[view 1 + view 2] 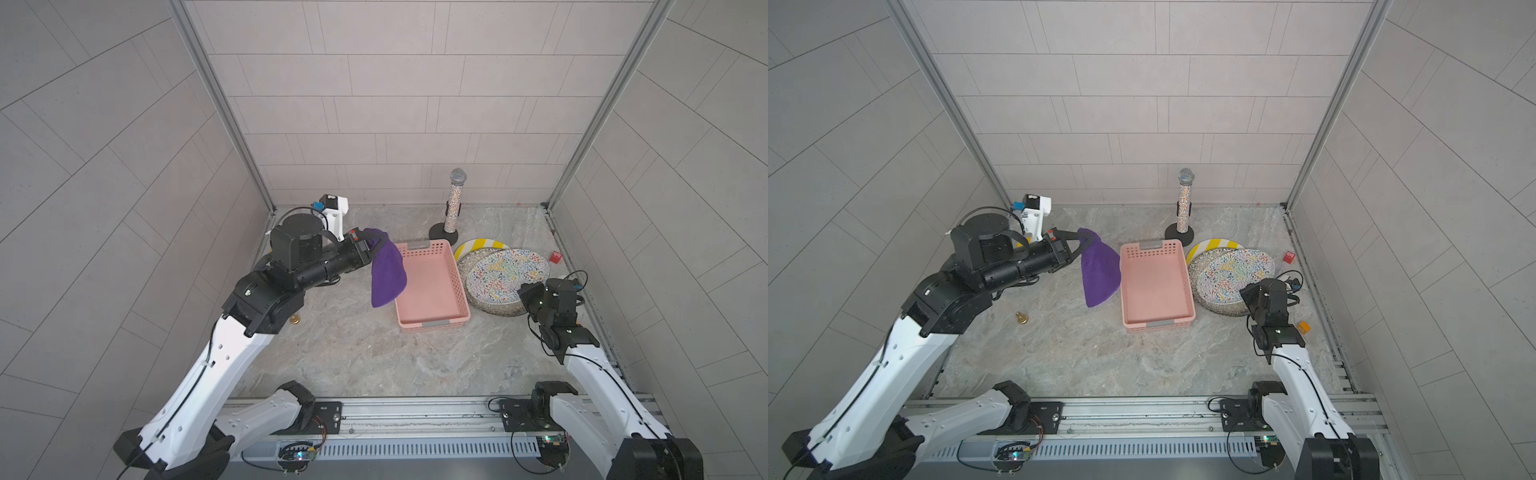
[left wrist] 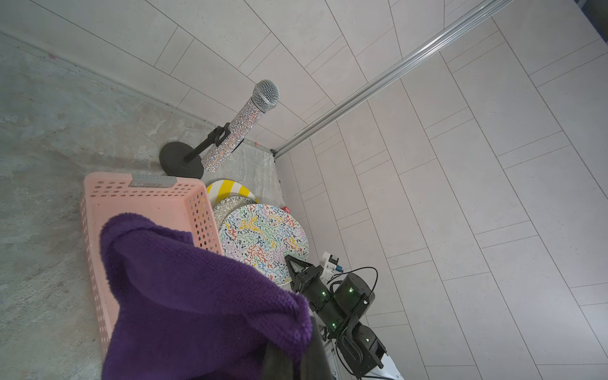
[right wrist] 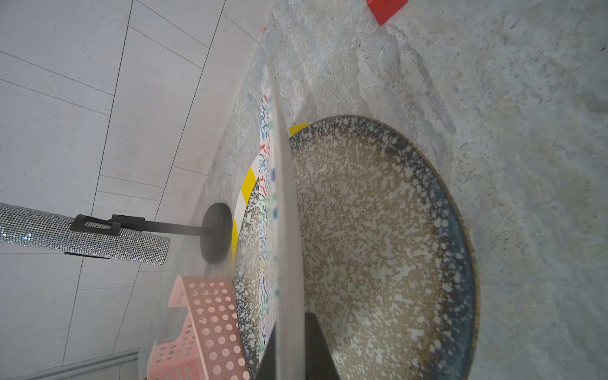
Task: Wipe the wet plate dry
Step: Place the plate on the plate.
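Observation:
The purple cloth, which hangs above the table now, will be let go by my left gripper on the table (image 1: 368, 314) between the brass bell and the pink basket.
The plate (image 1: 505, 272) (image 1: 1233, 272) (image 2: 263, 237) is white with colourful squiggles. It sits over a speckled plate (image 1: 494, 309) (image 3: 378, 246) at the right. My right gripper (image 1: 522, 292) (image 1: 1246, 295) (image 3: 289, 355) is shut on its near rim, which the right wrist view shows edge-on between the fingers. My left gripper (image 1: 379, 240) (image 1: 1087, 243) is shut on a purple cloth (image 1: 388, 274) (image 1: 1100, 270) (image 2: 197, 296). The cloth hangs above the table beside the pink basket's left wall, apart from the plate.
A pink perforated basket (image 1: 457, 278) (image 1: 1187, 286) stands between the arms. A yellow-striped plate (image 1: 478, 245) lies under the speckled one. A glitter microphone on a stand (image 1: 455, 203) is behind. A red block (image 1: 555, 257), an orange block (image 1: 1304, 327) and a brass bell (image 1: 1021, 318) lie about.

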Motion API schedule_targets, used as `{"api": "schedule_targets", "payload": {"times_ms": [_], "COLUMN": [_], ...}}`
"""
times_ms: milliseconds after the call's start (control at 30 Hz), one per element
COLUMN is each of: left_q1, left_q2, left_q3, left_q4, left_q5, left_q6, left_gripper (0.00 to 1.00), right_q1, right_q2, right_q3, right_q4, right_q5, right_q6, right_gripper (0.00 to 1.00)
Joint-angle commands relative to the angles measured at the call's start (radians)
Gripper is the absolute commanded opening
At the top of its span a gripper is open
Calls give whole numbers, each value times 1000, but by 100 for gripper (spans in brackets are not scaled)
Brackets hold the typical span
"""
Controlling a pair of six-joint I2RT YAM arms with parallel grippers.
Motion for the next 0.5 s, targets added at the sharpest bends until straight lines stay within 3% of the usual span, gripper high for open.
{"api": "schedule_targets", "payload": {"times_ms": [0, 300, 467], "left_q1": [15, 33, 35], "left_q2": [-2, 13, 28], "left_q3": [-18, -41, -42], "left_q4": [10, 25, 23], "left_q5": [43, 99, 137], "left_q6": [9, 2, 15], "left_gripper": [0, 0, 0], "right_q1": [-2, -11, -14], "right_q2": [6, -23, -84], "right_q3": [-48, -116, -127], "right_q4": [-30, -49, -104], "right_q5": [2, -15, -7], "right_q6": [-62, -78, -89], "right_gripper": [13, 35, 58]}}
